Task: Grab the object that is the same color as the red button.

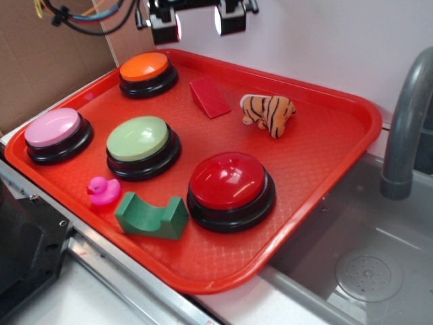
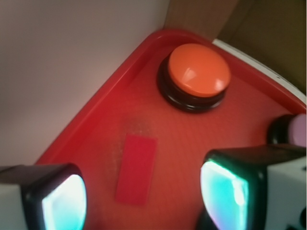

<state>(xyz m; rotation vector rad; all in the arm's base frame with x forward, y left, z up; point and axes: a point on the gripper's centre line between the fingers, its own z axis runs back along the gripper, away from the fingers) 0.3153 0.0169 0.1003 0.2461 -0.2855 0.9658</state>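
My gripper needs to close across the middle [image 1: 210, 97] [image 2: 136, 171] of the red wedge block, fingers on its long sides, because the block's color matches the red button.
The object, a small matte red wedge block [image 1: 210, 96], lies on the red tray [image 1: 318, 196] between the orange button and the toy tiger. In the wrist view the wedge [image 2: 136, 168] shows as a red rectangle below and between my fingers. My gripper [image 1: 197, 26] hangs open high above the tray's back edge, above the wedge, with nothing between its fingers [image 2: 144, 201]. The red button [image 1: 228, 183], a large glossy dome on a black base, sits at the tray's front.
An orange button [image 1: 145, 70] [image 2: 197, 72], a pink button [image 1: 55, 131] and a green button [image 1: 140, 142] stand on the tray. A toy tiger [image 1: 268, 112], a pink duck [image 1: 103, 190] and a green arch block [image 1: 151, 214] lie there too. A grey faucet [image 1: 406, 122] rises over the sink at right.
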